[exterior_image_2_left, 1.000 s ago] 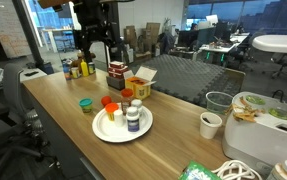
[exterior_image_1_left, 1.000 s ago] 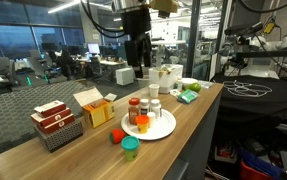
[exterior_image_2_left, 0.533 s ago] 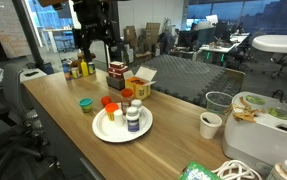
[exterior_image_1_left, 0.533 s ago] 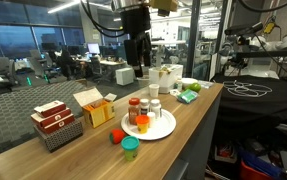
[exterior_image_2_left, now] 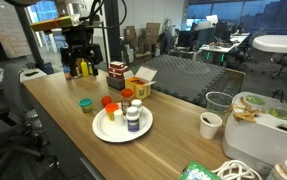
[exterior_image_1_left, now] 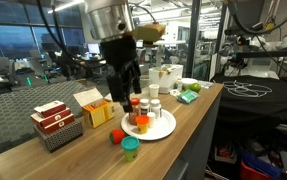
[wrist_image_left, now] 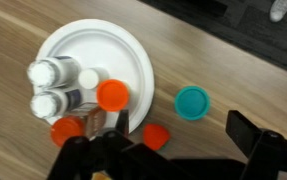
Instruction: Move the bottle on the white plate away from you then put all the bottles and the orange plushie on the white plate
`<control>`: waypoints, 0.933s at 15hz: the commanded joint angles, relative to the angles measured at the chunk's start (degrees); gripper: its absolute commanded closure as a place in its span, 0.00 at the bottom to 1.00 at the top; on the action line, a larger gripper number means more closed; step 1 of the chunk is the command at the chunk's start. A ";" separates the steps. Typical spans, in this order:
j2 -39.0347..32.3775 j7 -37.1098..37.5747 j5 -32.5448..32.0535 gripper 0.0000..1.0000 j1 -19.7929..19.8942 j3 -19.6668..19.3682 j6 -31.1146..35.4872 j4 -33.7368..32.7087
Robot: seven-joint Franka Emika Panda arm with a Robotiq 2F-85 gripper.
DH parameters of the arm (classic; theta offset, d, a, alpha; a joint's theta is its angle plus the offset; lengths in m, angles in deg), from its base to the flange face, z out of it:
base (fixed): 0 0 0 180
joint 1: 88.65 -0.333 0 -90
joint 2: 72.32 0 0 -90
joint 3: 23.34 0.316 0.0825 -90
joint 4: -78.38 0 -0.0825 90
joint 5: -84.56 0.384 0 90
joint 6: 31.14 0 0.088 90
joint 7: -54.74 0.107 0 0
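Observation:
The teal-capped bottle stands on the counter off the white plate and belongs on it. Next, my gripper closes on the cap of the teal-capped bottle (exterior_image_1_left: 131, 143) (wrist_image_left: 192, 103).
A white plate (exterior_image_1_left: 161, 128) sits on the wooden counter and also shows in an exterior view (exterior_image_2_left: 111, 132) and the wrist view (wrist_image_left: 93, 45). Three white-capped bottles (wrist_image_left: 45, 72) and an orange-capped bottle (wrist_image_left: 113, 95) stand on it. A red-capped bottle (wrist_image_left: 66, 130) stands at its rim. The red plushie (exterior_image_1_left: 116, 136) lies on the counter beside the plate and shows in the wrist view (wrist_image_left: 156, 137). A teal-capped bottle (exterior_image_1_left: 130, 148) stands farther out and shows in the wrist view (wrist_image_left: 192, 101). My gripper (exterior_image_1_left: 126, 92) hangs open and empty above the counter, holding nothing (wrist_image_left: 183, 128).
A stack of red-and-white boxes (exterior_image_1_left: 55, 122) and an open cardboard box (exterior_image_1_left: 95, 106) stand by the plate. A paper cup (exterior_image_2_left: 211, 124) and a white appliance (exterior_image_2_left: 258, 115) sit down the counter. More bottles (exterior_image_2_left: 79, 68) stand at the far end.
The arm has moved a short way over the counter and come lower. The gripper stays open. Objects on the counter have not moved.

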 commanded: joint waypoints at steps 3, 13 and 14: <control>-1.66 4.97 -0.91 0.00 -5.30 2.64 2.06 3.81; -5.78 8.12 -2.66 0.00 -3.87 -0.67 14.25 6.17; -6.42 7.71 -2.36 0.00 -3.39 -0.90 14.70 5.81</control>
